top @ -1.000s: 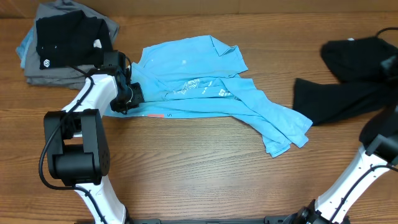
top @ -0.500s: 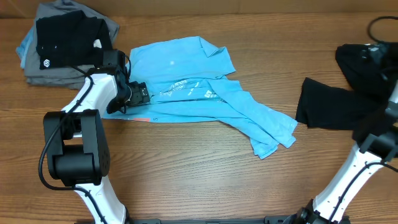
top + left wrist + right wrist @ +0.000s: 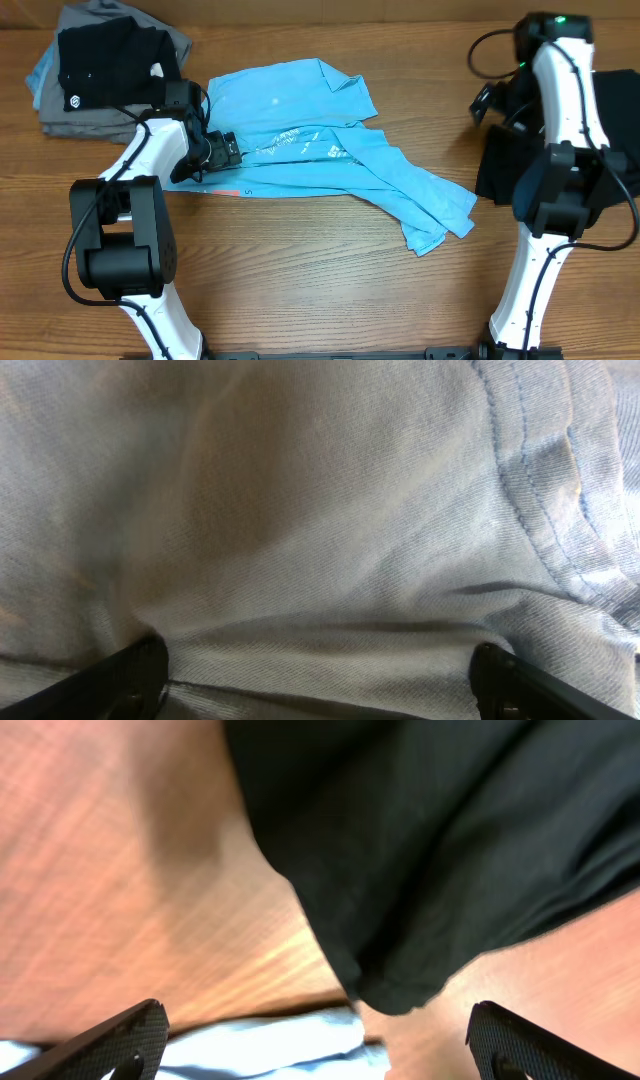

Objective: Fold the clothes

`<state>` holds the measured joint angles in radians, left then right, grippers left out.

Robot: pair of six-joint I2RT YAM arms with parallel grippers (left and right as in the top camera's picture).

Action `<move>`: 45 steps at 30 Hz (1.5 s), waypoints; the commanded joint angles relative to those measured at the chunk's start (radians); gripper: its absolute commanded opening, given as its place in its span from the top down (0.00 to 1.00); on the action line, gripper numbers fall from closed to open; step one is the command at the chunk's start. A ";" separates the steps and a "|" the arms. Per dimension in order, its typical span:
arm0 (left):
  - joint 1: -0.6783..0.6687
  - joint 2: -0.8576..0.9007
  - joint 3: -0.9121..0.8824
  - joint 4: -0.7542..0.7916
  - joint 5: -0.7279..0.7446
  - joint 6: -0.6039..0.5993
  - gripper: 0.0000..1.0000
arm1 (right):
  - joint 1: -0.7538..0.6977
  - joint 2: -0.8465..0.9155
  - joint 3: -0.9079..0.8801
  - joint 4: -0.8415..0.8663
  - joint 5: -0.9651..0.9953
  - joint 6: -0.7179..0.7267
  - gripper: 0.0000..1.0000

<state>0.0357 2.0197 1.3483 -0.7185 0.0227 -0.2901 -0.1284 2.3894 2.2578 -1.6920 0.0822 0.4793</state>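
My right gripper should next move to the black garment's corner [image 3: 490, 190] [image 3: 390, 982] nearest the light blue T-shirt and close there.
The clothes, a light blue T-shirt [image 3: 330, 170] with white lettering and a small red-orange mark [image 3: 225, 192], lie crumpled across the middle of the table. My left gripper [image 3: 222, 150] is down at the shirt's left edge. In the left wrist view pale blue cloth [image 3: 320, 520] fills the frame, and that gripper [image 3: 320, 690] is open with cloth lying slack between its fingers. My right gripper [image 3: 487, 103] hangs above the table at the right. It is open [image 3: 320, 1050] and holds nothing, with a corner of the blue shirt [image 3: 270, 1045] below it.
A black garment [image 3: 500, 165] lies at the right, partly behind the right arm; the right wrist view shows this black garment [image 3: 450, 840] on bare wood. At the back left is a stack of grey garments [image 3: 60, 115] topped by a black shirt [image 3: 105, 60] with a white logo.
Both grippers have opened. The left one has let go of the shirt, which first slid a little to the left. The right arm has swung in from the table's right edge.
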 commanded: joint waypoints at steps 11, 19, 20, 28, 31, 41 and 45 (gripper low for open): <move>0.022 0.047 -0.037 -0.014 0.023 -0.021 0.00 | -0.063 -0.010 -0.292 0.166 -0.055 -0.109 0.14; 0.022 0.047 -0.037 -0.015 0.030 -0.021 0.00 | -0.086 -0.010 -0.426 0.284 -0.045 -0.060 0.91; 0.022 0.047 -0.037 -0.015 0.030 -0.021 0.00 | -0.094 -0.011 -0.422 0.281 -0.042 -0.038 0.96; 0.022 0.047 -0.037 -0.015 0.030 -0.021 0.00 | -0.208 -0.104 -0.410 0.224 -0.013 0.106 0.96; 0.022 0.047 -0.037 -0.016 0.030 -0.021 0.00 | -0.282 -0.191 -0.410 0.199 -0.013 0.168 0.96; 0.022 0.047 -0.037 -0.012 0.031 -0.021 0.00 | -0.543 -0.509 -0.410 0.120 -0.013 0.216 0.96; 0.022 0.047 -0.037 -0.016 0.040 -0.021 0.00 | -0.666 -0.605 -0.410 0.098 -0.034 0.258 0.95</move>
<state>0.0395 2.0197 1.3483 -0.7185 0.0311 -0.2897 -0.7250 1.8442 1.8420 -1.5875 0.0563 0.6884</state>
